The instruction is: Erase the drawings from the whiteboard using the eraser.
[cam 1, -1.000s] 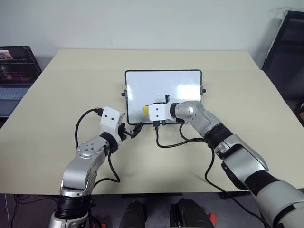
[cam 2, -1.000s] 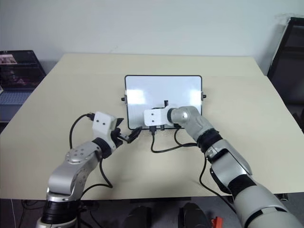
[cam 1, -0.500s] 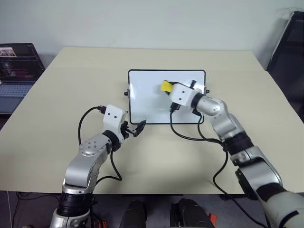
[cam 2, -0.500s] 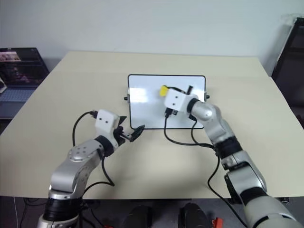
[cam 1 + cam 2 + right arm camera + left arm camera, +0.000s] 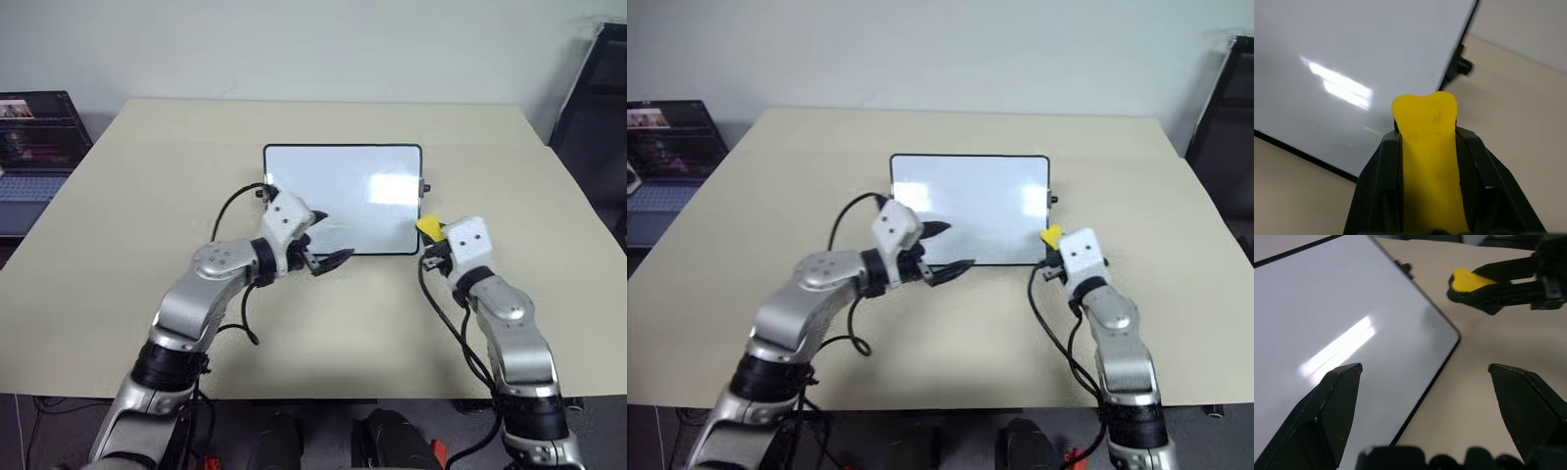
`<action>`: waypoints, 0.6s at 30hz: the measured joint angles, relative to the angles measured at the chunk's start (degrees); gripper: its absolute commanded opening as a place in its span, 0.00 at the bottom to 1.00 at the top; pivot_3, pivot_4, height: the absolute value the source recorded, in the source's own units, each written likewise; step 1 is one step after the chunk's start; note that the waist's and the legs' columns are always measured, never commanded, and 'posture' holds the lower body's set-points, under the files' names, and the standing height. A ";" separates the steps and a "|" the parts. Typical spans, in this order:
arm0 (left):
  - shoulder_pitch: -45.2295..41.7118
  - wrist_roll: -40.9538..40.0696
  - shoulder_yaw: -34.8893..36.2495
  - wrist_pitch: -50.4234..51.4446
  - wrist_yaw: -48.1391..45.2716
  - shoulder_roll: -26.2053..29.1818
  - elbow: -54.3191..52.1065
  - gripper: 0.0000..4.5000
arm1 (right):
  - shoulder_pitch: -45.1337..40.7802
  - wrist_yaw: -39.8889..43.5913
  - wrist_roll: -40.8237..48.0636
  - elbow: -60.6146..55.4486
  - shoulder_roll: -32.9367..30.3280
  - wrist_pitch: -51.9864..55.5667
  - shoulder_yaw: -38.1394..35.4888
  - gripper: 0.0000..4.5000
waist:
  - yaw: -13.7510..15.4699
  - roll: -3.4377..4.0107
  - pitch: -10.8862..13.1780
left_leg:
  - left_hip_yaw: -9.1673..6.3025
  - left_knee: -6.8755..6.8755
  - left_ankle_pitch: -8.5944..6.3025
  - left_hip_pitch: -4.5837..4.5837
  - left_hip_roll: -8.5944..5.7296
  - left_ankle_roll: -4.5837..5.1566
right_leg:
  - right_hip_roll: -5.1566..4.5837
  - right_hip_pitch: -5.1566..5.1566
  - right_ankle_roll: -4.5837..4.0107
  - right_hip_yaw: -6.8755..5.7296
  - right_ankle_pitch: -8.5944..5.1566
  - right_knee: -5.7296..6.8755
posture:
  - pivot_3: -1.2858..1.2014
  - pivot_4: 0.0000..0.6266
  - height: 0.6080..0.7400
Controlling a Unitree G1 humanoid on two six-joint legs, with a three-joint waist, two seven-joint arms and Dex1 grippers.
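The yellow eraser, now just off the whiteboard's near corner, will be let go by my right gripper on the bare table (image 5: 460,248) beside the near corner of the whiteboard, below the glare.
The whiteboard (image 5: 343,186) stands tilted in the middle of the table, black-framed, with a knob on each side. The drawings are out of view: the board's visible surface is plain white with glare. My right gripper (image 5: 429,235) is shut on the yellow eraser (image 5: 428,226), just off the board's near right corner. The right wrist view has the eraser (image 5: 1425,127) sticking out between the black fingers, toward the board (image 5: 1352,49). My left gripper (image 5: 331,240) stands open at the board's near edge, holding nothing. In the left wrist view its fingers (image 5: 1337,401) straddle the near right corner, with the eraser (image 5: 1469,280) beyond.
The beige table (image 5: 294,323) has bare room on all sides of the board. A laptop (image 5: 34,147) sits off the table's left side. A black frame (image 5: 593,88) stands at the far right. Black cables loop from both wrists.
My right gripper carried the eraser from the board's near left, across its middle, to just off the near right corner. My left gripper moved right and up to the board's near edge.
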 measured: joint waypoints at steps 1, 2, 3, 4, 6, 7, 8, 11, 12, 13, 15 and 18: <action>-1.07 0.33 -1.44 -0.99 -1.38 -0.50 1.23 1.00 | 0.26 -0.54 0.33 -0.25 0.06 1.44 -0.70 0.24 | 0.00 0.00 0.00 | 0.01 0.00 0.00 0.01 -0.03 0.01 | 0.00 0.01 0.01 0.02 0.00 0.00 | 0.52 0.24 1.00; -1.53 0.81 -2.77 -1.92 -2.64 -0.65 2.16 1.00 | 0.25 -0.84 0.82 -0.28 0.11 2.78 -1.46 0.24 | -0.07 0.00 0.00 | 0.02 -0.01 0.00 0.01 -0.04 0.01 | 0.00 0.00 0.01 0.06 -0.01 -0.01 | 0.52 0.24 1.00; -1.91 1.26 -3.96 -2.69 -3.88 -0.89 3.64 1.00 | 0.21 -1.06 1.61 -0.27 0.10 4.19 -2.40 0.24 | -0.22 0.00 0.00 | 0.03 -0.02 -0.01 0.04 -0.01 0.01 | 0.00 -0.01 0.01 0.11 -0.01 0.00 | 0.52 0.24 1.00; -2.27 1.82 -5.08 -3.49 -4.83 -0.97 5.12 1.00 | 0.03 -1.25 2.38 -0.24 0.10 5.69 -3.35 0.24 | -0.38 0.00 0.00 | 0.02 -0.03 -0.01 0.02 0.00 0.01 | 0.02 -0.04 0.01 0.11 -0.01 0.00 | 0.52 0.24 1.00; -2.62 2.45 -6.30 -4.51 -6.73 -1.04 7.43 1.00 | -0.90 -1.74 3.98 -0.11 0.19 8.57 -4.81 0.24 | -0.64 0.01 0.00 | 0.02 -0.06 -0.01 0.01 0.05 0.01 | 0.07 -0.10 0.00 0.12 -0.01 0.02 | 0.52 0.24 1.00; -3.15 3.01 -7.16 -5.29 -7.90 -1.03 8.69 1.00 | -1.74 -1.95 4.99 0.10 0.25 10.35 -5.72 0.24 | -0.68 0.01 0.00 | 0.03 -0.06 0.00 -0.01 0.05 0.01 | 0.08 -0.11 0.00 0.10 -0.01 0.03 | 0.52 0.24 1.00; -3.46 3.45 -7.41 -6.02 -8.54 -1.04 9.14 1.00 | -2.36 -2.06 5.63 0.18 0.25 11.36 -6.19 0.24 | -0.68 0.01 0.01 | 0.03 -0.06 0.00 -0.02 0.05 0.01 | 0.09 -0.12 0.00 0.11 -0.01 0.03 | 0.52 0.24 1.00; -4.59 4.64 -7.74 -8.19 -10.18 -1.04 10.69 1.00 | -3.90 -2.17 7.24 0.51 0.15 13.84 -6.46 0.24 | -0.68 0.01 0.00 | 0.04 -0.05 -0.01 -0.04 0.01 0.02 | 0.08 -0.11 0.00 0.13 -0.01 0.01 | 0.52 0.24 1.00; -4.76 4.86 -7.74 -8.47 -10.42 -1.04 10.81 1.00 | -3.96 -2.19 7.50 0.58 0.12 14.26 -6.46 0.24 | -0.64 0.01 0.00 | 0.04 -0.06 -0.01 -0.05 0.00 0.02 | 0.07 -0.11 0.01 0.13 -0.02 0.00 | 0.52 0.24 1.00; -4.78 5.09 -7.74 -8.75 -10.67 -1.03 10.96 1.00 | -4.14 -2.25 8.07 0.95 0.04 14.86 -6.46 0.24 | -0.60 0.01 0.00 | 0.04 -0.05 -0.01 -0.05 -0.01 0.03 | 0.06 -0.11 0.03 0.15 -0.03 0.00 | 0.52 0.24 1.00; -4.77 5.69 -7.76 -9.50 -11.51 -1.04 11.42 1.00 | -4.88 -2.44 8.90 2.11 -0.32 16.10 -6.50 0.24 | -0.61 0.01 0.00 | 0.04 -0.05 -0.02 -0.06 -0.03 0.03 | 0.06 -0.12 0.04 0.16 -0.04 0.00 | 0.52 0.24 1.00; -4.76 6.29 -7.78 -9.73 -11.77 -1.12 11.79 1.00 | -5.55 -3.30 9.54 3.37 -0.55 17.23 -7.02 0.24 | -0.57 0.01 0.00 | 0.03 -0.05 -0.02 -0.06 -0.01 0.03 | 0.05 -0.12 0.04 0.14 -0.04 0.00 | 0.52 0.24 1.00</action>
